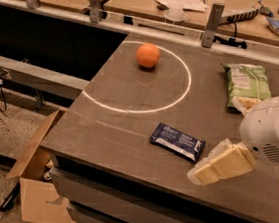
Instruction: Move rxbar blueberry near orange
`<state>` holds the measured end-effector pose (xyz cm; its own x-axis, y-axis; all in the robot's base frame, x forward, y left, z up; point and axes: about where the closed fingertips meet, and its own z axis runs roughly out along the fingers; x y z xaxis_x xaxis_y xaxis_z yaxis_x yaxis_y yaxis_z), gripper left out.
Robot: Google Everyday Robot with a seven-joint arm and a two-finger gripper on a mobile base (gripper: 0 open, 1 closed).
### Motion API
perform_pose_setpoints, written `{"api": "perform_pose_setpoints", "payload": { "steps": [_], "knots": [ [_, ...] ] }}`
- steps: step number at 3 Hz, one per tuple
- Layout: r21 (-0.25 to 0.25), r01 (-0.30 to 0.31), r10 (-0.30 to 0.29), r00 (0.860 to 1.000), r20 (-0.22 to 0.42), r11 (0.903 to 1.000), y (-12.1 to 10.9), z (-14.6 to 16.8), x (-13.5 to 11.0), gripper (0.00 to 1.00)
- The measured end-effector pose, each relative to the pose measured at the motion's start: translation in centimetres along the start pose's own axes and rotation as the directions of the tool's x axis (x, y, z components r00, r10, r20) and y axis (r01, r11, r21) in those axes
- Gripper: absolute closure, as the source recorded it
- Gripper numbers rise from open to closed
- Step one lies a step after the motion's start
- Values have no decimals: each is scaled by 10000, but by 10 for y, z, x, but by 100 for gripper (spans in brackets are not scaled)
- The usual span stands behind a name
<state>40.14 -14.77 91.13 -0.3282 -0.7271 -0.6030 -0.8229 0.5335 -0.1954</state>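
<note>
Next, the gripper moves to the rxbar blueberry and closes on the bar's end (191, 148) that is farther from the cardboard box.
The rxbar blueberry (177, 141) is a flat dark navy bar with white print, lying near the front edge of the dark table (117, 126). The orange (148, 55) sits farther back, inside a white painted circle (181, 95). My gripper (204, 172) hangs just right of the bar's right end, close above the table, tip pointing down-left. It holds nothing that I can see. The white arm housing (273, 131) is behind it at the right edge.
A green chip bag (246, 84) lies at the back right of the table. A cardboard box (38, 182) stands on the floor at the front left. A railing with metal posts (212, 23) runs behind the table.
</note>
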Motion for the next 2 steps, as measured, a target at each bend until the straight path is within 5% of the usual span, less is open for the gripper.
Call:
{"api": "perform_pose_setpoints", "payload": {
  "steps": [2],
  "knots": [
    [-944, -241, 363, 9908, 1306, 9952, -1, 57, 0, 0]
  ]
}}
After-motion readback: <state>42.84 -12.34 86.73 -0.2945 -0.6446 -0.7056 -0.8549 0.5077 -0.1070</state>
